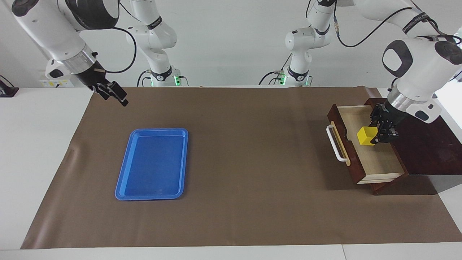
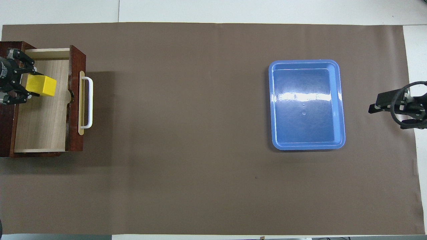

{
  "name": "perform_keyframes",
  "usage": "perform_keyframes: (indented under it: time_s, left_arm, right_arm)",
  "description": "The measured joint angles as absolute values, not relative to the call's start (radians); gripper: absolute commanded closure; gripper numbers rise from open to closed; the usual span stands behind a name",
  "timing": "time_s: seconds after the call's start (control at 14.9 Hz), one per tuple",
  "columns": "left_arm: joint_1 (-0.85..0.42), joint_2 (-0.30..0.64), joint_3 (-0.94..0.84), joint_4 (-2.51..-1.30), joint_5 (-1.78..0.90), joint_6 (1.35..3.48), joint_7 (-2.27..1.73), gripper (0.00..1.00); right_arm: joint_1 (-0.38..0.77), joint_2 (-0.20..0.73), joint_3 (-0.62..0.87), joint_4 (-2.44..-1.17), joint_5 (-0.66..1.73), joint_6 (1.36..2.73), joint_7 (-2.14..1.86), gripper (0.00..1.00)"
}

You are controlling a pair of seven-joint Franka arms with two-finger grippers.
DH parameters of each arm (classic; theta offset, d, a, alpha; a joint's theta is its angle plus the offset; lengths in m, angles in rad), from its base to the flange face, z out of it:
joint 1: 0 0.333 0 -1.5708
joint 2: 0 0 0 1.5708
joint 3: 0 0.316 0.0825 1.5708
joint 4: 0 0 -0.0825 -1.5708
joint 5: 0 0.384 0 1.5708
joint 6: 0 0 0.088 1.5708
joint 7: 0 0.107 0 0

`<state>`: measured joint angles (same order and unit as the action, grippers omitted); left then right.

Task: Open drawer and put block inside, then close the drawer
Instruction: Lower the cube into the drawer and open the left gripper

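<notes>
My left gripper is going to place the yellow block, now still held well above the drawer's bottom, on that bottom (image 2: 56, 104) just behind the drawer's front panel. It will let go of the block there.
The drawer (image 1: 352, 159) (image 2: 76, 100) stands pulled out of its dark cabinet (image 1: 422, 137) at the left arm's end of the table, white bar handle (image 1: 334, 144) facing the table's middle. The yellow block (image 1: 365, 136) (image 2: 40, 85) is over the drawer's light wood interior, with my left gripper (image 1: 378, 134) (image 2: 28, 85) shut on it. I cannot tell whether the block touches the drawer's floor. My right gripper (image 1: 121, 96) (image 2: 375, 107) is raised over the mat's edge at the right arm's end, open and holding nothing.
A blue tray (image 1: 153, 164) (image 2: 305, 103) lies on the brown mat (image 1: 252, 173) toward the right arm's end, with nothing in it. The mat covers most of the white table.
</notes>
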<state>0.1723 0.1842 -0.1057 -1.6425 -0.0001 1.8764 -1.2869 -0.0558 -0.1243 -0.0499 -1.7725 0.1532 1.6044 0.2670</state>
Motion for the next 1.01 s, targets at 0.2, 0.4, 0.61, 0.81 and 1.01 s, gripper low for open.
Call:
perform_keyframes:
  time_s: [0.2, 0.4, 0.61, 0.81, 1.01]
  left_arm:
    - [0.179, 0.180, -0.109, -1.742, 0.000, 1.963, -1.281, 1.00]
    - [0.179, 0.165, -0.111, -1.823, 0.000, 2.009, -1.282, 1.00]
    - [0.179, 0.140, -0.110, -1.866, 0.000, 2.024, -1.282, 1.00]
    - [0.179, 0.116, -0.109, -1.896, 0.000, 2.026, -1.282, 0.00]
    - [0.179, 0.113, -0.110, -1.892, 0.000, 2.028, -1.283, 0.00]
  right_arm:
    - [-0.052, -0.160, -0.037, -1.772, 0.084, 1.602, 0.174, 0.00]
    - [-0.049, -0.162, -0.029, -1.772, 0.055, 1.603, 0.079, 0.00]
    - [-0.050, -0.162, -0.030, -1.773, 0.009, 1.605, -0.006, 0.00]
    - [-0.049, -0.159, -0.029, -1.764, 0.004, 1.593, -0.024, 0.00]
    - [-0.047, -0.140, -0.024, -1.730, 0.004, 1.568, -0.026, 0.00]
